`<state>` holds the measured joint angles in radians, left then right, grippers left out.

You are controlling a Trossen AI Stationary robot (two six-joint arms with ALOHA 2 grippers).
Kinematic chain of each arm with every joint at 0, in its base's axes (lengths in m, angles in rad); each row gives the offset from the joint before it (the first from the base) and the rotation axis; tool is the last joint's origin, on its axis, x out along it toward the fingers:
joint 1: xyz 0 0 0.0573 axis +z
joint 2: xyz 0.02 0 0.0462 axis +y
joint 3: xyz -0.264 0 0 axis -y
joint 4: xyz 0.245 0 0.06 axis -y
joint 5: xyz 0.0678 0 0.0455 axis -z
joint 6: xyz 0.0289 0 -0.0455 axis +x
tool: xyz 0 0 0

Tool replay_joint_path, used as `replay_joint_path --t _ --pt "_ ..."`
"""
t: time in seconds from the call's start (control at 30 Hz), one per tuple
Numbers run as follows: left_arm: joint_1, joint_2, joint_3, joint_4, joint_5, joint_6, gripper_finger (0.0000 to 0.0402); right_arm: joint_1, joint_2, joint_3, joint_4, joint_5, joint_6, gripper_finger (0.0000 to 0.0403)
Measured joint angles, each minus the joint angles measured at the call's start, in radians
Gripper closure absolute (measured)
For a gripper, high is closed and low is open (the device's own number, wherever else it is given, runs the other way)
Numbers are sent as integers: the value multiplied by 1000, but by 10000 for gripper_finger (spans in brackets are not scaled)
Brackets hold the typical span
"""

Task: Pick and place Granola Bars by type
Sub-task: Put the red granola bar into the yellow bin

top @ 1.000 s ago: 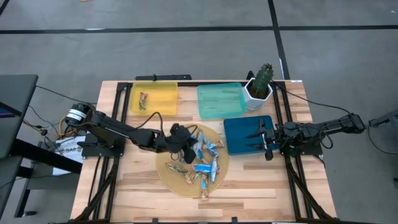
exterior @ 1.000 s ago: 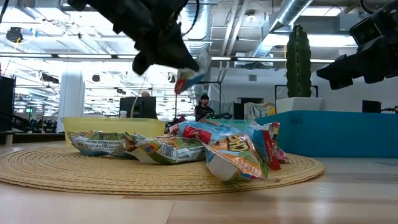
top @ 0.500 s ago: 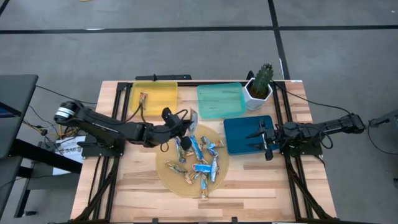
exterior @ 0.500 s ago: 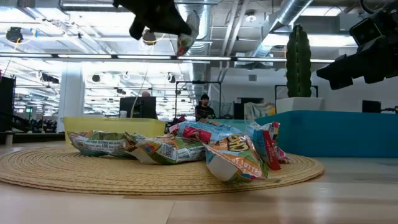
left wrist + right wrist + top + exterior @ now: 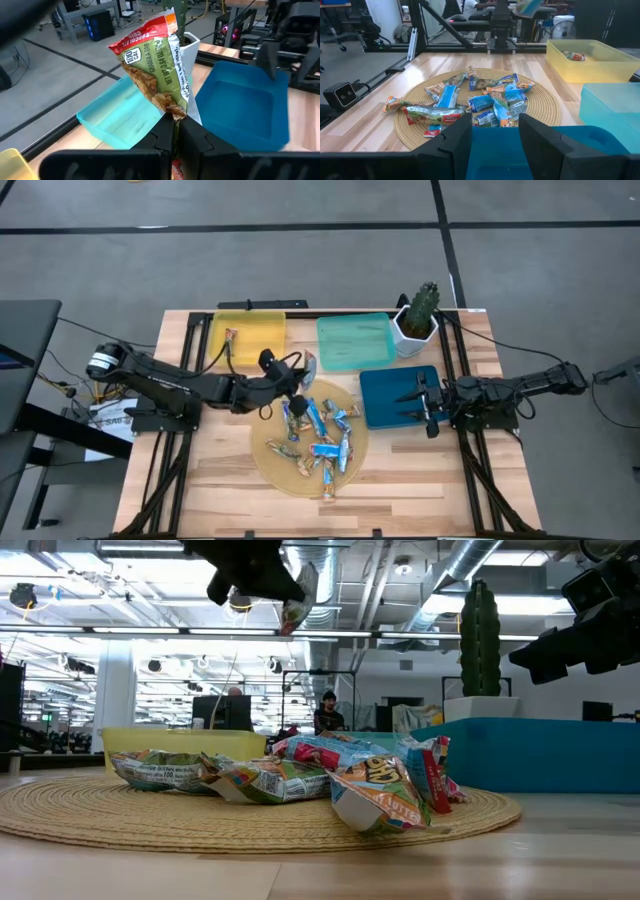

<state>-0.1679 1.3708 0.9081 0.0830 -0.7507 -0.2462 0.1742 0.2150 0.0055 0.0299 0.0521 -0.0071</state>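
Observation:
The robot's left gripper needs to release the green-and-red granola bar in the yellow tray (image 5: 244,340), next to the bar lying there.
My left gripper (image 5: 175,125) is shut on a granola bar (image 5: 152,65) in a green-and-red wrapper with a white back. In the high view it (image 5: 292,376) hovers over the far-left rim of the woven mat (image 5: 268,470), near the yellow tray (image 5: 250,330). Several blue-and-white and orange-tan bars (image 5: 322,442) lie piled on the mat. One bar (image 5: 230,338) lies in the yellow tray. My right gripper (image 5: 495,142) is open, waiting over the blue tray (image 5: 392,398). My left gripper pinches the bar around its middle (image 5: 176,111) between its two fingers. The rest of the bar stands out beyond the fingertips. The bar (image 5: 298,595) is lifted clear, high above the mat.
A teal tray (image 5: 355,340) sits at the far edge between the yellow tray and a potted cactus (image 5: 418,315). The blue tray lies just right of the mat. Bare wood shows along the near edge (image 5: 210,480). People stand in the room behind the table.
My left gripper has risen from the pile with the green-and-red bar and drawn back toward the table's far-left, toward the yellow tray. The bar has come clear of the mat. In the last half second it has barely moved.

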Motion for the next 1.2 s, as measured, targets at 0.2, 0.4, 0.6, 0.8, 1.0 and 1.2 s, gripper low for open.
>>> replay_joint_path --t 0.2,0.4,0.6,0.8,1.0,1.2 --pt "118 1 0 -60 70 6 395 0 0 0 0 0 0 249" --pt "290 1 0 -173 129 29 395 0 0 0 0 0 0 249" --pt "450 -5 0 -295 201 29 395 0 0 0 0 0 0 249" --pt "573 -49 0 -440 211 26 395 0 0 0 0 0 0 249" --pt "674 -88 0 -583 226 -14 395 0 0 0 0 0 0 249" --pt "766 -91 0 -665 258 -33 395 0 0 0 0 0 0 249"
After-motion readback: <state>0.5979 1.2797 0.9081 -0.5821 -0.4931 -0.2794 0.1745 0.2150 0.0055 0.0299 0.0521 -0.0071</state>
